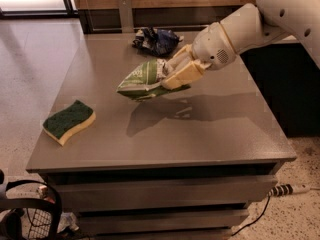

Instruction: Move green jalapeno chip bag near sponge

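Note:
My gripper is going to let go of the green jalapeno chip bag, still hanging above the table's middle, against the sponge's edge that faces the grey table's middle (106,118).
The green jalapeno chip bag (141,80) hangs in the air above the middle of the grey table (200,129), held at its right end. My gripper (175,74) is shut on the bag, its tan fingers (182,75) clamped over the bag's edge, with the white arm reaching in from the upper right. The sponge (69,121), dark green on top with a pale yellow body, lies flat near the table's front left corner, well to the left of and below the bag.
A dark blue-black snack bag (156,40) lies crumpled at the table's back edge. A dark cabinet (285,84) stands right of the table. A power strip and cable (287,190) lie on the floor at right; a wire basket (30,219) stands at bottom left.

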Available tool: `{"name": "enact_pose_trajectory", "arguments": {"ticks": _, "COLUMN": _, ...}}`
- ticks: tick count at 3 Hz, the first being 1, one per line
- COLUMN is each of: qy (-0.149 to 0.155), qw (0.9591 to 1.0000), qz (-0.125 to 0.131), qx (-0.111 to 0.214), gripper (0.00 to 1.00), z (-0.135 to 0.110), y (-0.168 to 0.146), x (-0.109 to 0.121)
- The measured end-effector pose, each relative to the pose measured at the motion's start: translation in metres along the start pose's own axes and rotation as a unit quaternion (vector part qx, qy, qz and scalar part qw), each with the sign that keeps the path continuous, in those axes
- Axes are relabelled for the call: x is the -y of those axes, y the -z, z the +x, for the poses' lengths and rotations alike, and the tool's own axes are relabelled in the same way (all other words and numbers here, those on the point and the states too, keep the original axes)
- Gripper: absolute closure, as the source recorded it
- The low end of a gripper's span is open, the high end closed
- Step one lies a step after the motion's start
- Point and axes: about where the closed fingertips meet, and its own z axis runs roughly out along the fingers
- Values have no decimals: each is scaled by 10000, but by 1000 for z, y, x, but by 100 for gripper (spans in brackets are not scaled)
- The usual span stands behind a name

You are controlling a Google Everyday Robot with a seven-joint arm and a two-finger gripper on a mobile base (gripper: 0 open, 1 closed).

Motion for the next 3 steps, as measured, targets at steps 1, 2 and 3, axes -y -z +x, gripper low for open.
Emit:
{"name": "enact_pose_trajectory", "arguments": {"ticks": 1, "qy": 419, "qw": 9969, "qz": -653, "qx": 165, "gripper": 100, "z": -27, "y": -29, "x": -29}}
{"name": "enact_pose_trajectory", "arguments": {"ticks": 2, "qy": 814, "qw": 9932, "qz": -810, "qx": -208, "gripper": 100, "z": -43, "y": -51, "x": -50}}
{"name": "enact_pose_trajectory", "arguments": {"ticks": 3, "qy": 1414, "qw": 9836, "qz": -704, "qx": -869, "gripper": 100, "z": -52, "y": -67, "x": -69}}
